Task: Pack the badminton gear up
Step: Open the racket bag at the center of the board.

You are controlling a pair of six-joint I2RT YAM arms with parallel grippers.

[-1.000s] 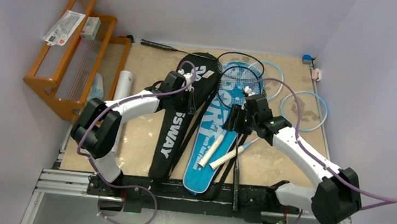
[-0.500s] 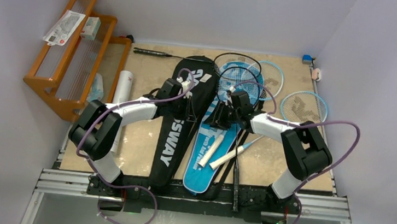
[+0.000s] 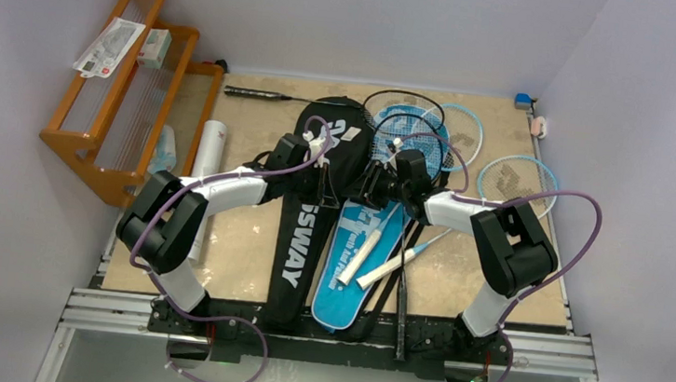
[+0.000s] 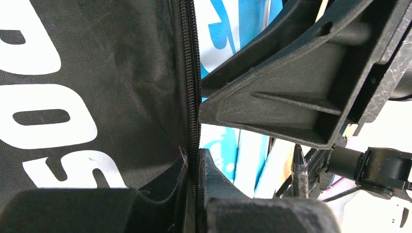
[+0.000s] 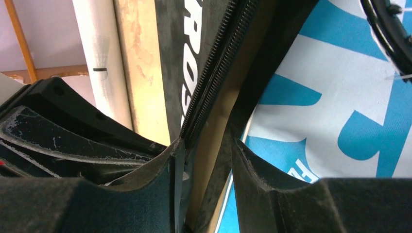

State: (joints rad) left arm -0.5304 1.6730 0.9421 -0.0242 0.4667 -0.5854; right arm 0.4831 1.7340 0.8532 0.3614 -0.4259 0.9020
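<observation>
Left gripper pinches both black cover zipper edges; it should reopen, taking only the zipper edge nearer the white letters (image 4: pixel 187 92).
The black "CROSSWAY" cover (image 3: pixel 297 234) lies lengthwise mid-table, with the blue "SPORT" cover (image 3: pixel 377 232) on its right. My left gripper (image 3: pixel 324 178) (image 4: pixel 194 155) is shut on the black cover's zipper edge (image 4: pixel 190 73). My right gripper (image 3: pixel 370 187) (image 5: pixel 206 145) faces it from the right. Its jaws stand part open around the cover's split edge, with the zipper (image 5: pixel 214 63) by one finger and a black flap by the other. Black racket heads (image 3: pixel 404 113) and two white handles (image 3: pixel 363 252) rest on the blue cover. Light-blue rackets (image 3: pixel 517 183) lie at right. The white tube (image 3: pixel 210 146) lies at left.
The orange wooden rack (image 3: pixel 118 100) stands at the far left with packets on top. A black racket shaft (image 3: pixel 259 95) lies along the back edge. Small blue and pink items (image 3: pixel 529 111) sit in the back right corner. Purple cables loop over both arms.
My right arm has folded in and its gripper has moved left onto the black cover's right edge, jaws narrowing. The cover and the shaft at the back shifted slightly. The left gripper kept its hold.
</observation>
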